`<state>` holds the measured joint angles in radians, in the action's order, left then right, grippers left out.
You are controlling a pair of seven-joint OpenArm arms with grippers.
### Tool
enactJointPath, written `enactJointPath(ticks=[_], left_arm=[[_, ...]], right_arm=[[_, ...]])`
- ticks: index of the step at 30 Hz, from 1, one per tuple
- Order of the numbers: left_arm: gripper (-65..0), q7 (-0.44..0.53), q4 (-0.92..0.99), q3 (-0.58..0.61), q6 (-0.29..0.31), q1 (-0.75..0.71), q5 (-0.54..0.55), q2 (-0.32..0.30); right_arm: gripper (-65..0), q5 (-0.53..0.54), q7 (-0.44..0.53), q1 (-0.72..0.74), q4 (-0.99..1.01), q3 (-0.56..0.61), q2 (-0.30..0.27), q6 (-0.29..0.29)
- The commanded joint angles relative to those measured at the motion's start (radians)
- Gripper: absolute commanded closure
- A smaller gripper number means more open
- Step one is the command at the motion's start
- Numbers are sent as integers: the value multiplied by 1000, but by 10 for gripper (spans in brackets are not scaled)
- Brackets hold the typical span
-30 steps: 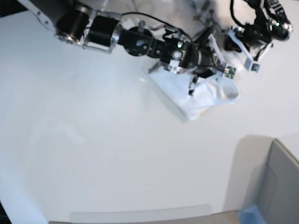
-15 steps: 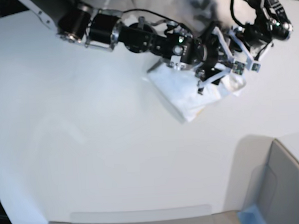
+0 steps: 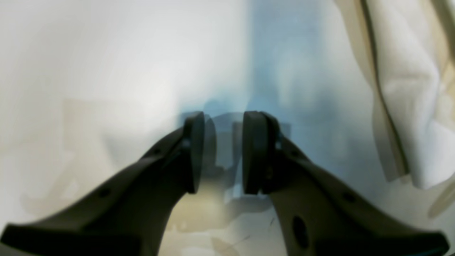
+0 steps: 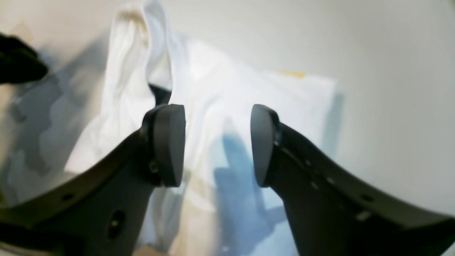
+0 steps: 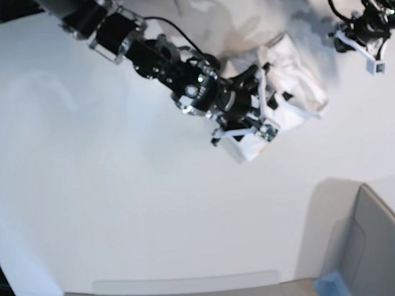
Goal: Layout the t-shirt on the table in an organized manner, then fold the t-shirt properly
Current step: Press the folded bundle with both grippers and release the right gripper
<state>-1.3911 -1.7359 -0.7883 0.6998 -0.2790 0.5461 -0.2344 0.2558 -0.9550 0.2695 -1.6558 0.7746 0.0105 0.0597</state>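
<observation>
My left gripper should move to the t-shirt next and close on the cloth beside the t-shirt's small black patch (image 5: 291, 92).
The t-shirt (image 5: 294, 88) lies as a folded white bundle on the far right part of the table (image 5: 120, 193). My right gripper (image 5: 247, 133) hovers over the bundle's near corner. In the right wrist view the gripper (image 4: 217, 142) is open and empty, with the t-shirt (image 4: 213, 89) flat below it and one fold standing up at the left. My left gripper (image 5: 363, 54) is off the cloth at the far right. In the left wrist view the left gripper (image 3: 224, 153) is open over bare table, with the t-shirt (image 3: 408, 89) at the right edge.
A grey box (image 5: 378, 244) stands at the table's near right corner. The right arm (image 5: 144, 50) stretches from the far left across the table to the shirt. A small yellow patch (image 4: 293, 74) shows at the shirt's near edge.
My right gripper has opened and let go of the shirt, and its arm has swung toward the near side. The left arm has drawn back to the far right.
</observation>
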Motion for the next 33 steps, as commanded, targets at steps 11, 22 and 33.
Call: enactJointPath(ticks=[11, 22, 33], left_arm=[[-193, -5, -103, -191, -2, 8, 16, -16], [-193, -5, -298, 89, -2, 7, 245, 23], [-193, -5, -298, 197, -2, 8, 463, 17]], right_arm=[[-298, 6, 28, -29, 113, -28, -19, -5], [-298, 164, 29, -55, 78, -185, -17, -5], [-298, 302, 29, -63, -11, -361, -20, -7]])
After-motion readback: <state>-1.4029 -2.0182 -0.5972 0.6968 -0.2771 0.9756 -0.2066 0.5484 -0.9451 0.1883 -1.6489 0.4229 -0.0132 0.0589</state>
